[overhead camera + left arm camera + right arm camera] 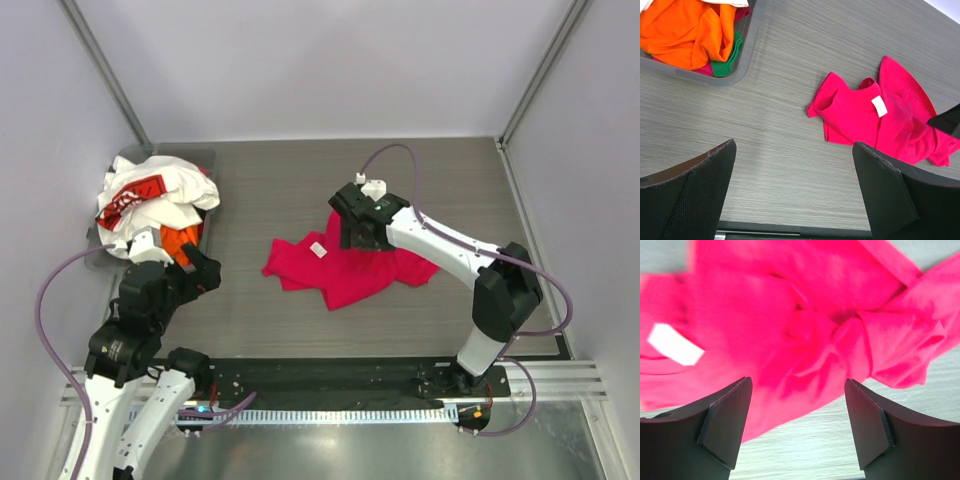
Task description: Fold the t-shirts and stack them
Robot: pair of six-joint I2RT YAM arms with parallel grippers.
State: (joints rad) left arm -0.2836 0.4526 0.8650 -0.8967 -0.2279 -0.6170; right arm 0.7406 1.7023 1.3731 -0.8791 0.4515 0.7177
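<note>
Next, my right gripper closes on the far corner (333, 214) of the magenta-red t-shirt, the tip that points toward the back wall past its white label.
The magenta-red t-shirt (345, 268) lies crumpled on the table's middle, its white label facing up; it also shows in the left wrist view (885, 120) and the right wrist view (805, 325). The white printed t-shirt (150, 195) and the orange t-shirt (180, 238) are heaped in the grey bin; the orange one also shows in the left wrist view (685, 30). My right gripper (358, 235) is open, hovering over the magenta shirt's middle, empty. My left gripper (205, 272) is open and empty, beside the bin, over bare table (795, 190).
The grey plastic bin (205, 160) stands at the far left (747, 55), with a green cloth (727, 60) in it. White walls with metal posts close the table's sides and back. A black strip and a metal rail run along the near edge (330, 372).
</note>
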